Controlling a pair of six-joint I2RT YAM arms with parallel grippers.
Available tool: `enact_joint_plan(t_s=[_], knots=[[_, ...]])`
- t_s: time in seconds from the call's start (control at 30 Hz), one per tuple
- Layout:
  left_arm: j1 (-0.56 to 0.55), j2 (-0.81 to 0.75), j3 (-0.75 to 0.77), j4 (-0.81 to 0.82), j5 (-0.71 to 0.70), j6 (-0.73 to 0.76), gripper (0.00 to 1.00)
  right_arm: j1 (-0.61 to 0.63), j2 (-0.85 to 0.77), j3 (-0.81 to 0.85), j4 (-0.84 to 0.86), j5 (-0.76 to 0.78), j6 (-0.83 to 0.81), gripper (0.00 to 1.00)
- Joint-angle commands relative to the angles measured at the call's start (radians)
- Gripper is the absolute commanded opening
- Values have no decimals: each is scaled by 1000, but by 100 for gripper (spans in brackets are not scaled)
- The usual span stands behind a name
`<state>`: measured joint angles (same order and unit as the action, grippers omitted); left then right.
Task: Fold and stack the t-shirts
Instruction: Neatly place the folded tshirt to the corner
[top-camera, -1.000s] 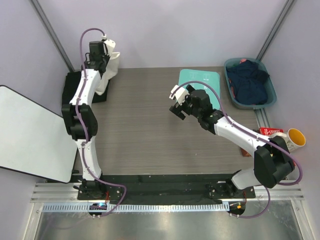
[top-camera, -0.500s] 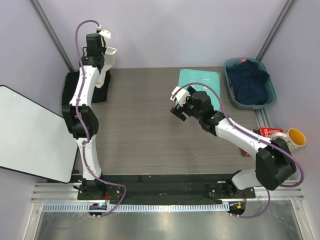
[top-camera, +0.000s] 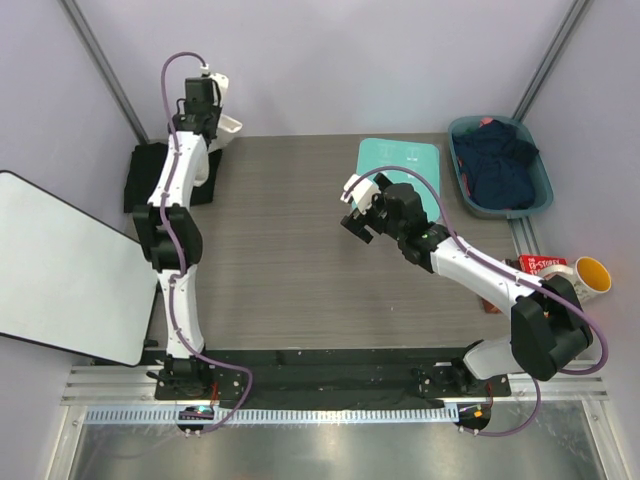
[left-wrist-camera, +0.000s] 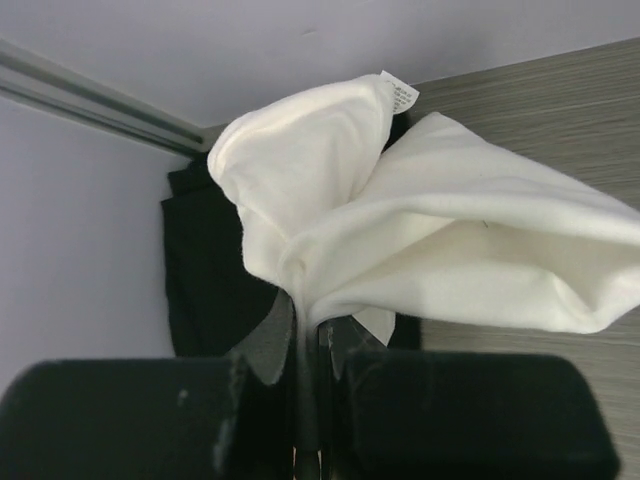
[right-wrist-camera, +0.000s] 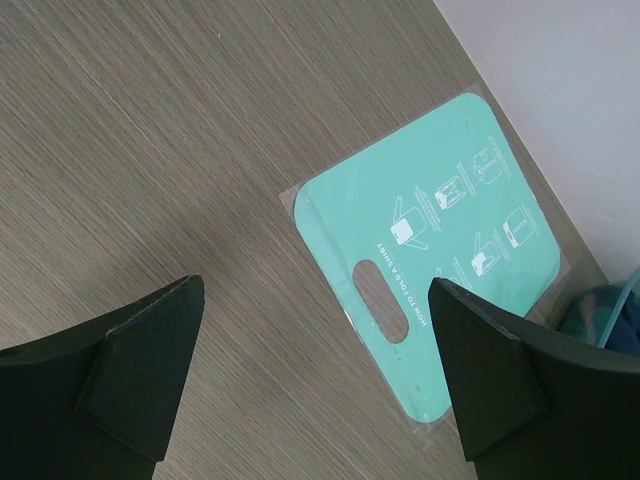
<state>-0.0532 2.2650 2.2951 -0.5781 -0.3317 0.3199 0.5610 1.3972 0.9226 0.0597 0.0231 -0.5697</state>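
Observation:
I will let go of the white t-shirt, which hangs from my left gripper now, with that gripper on top of the black t-shirt (top-camera: 190, 166) (left-wrist-camera: 335, 210) in the far corner of the table.
My left gripper (left-wrist-camera: 310, 335) is shut on a bunched fold of the white t-shirt (left-wrist-camera: 400, 230), which hangs from it at the table's far left corner. From above, that t-shirt (top-camera: 201, 165) shows only in patches beside the left arm. Under it a black t-shirt (left-wrist-camera: 205, 270) lies flat on the table, seen from above as the black t-shirt (top-camera: 143, 178). My right gripper (top-camera: 358, 215) hovers open over the middle of the table with nothing between its fingers (right-wrist-camera: 120, 370).
A teal folding board (right-wrist-camera: 430, 260) lies on the table just beyond the right gripper, the same board (top-camera: 400, 158) at the back centre. A blue bin (top-camera: 540, 190) of dark clothes stands back right. A yellow mug (top-camera: 590, 278) and red box (top-camera: 540, 263) sit right. A white panel (top-camera: 60, 265) juts out left.
The left arm has shifted at the far corner with the white t-shirt, so less of the cloth shows beside it from above. The right arm has hardly moved.

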Motion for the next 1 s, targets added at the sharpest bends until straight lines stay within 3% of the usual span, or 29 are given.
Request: enact_joint_plan(t_s=[0.0,0.17,0.7,0.93,0.97], knots=[[-11,-82,53,-63,108,-154,0,-1,-33,7,54,-9,4,100],[9,-82,69,-94,195,-277,0,-1,-18,24,46,-9,8,100],[0,-76,193,-77,327,-452,0,-1,-12,45,26,-43,5,100],[16,-84,133,-55,329,-452,0,-1,-27,39,19,-40,1,99],[41,-64,133,-51,383,-446,0,-1,-29,36,17,-40,2,100]])
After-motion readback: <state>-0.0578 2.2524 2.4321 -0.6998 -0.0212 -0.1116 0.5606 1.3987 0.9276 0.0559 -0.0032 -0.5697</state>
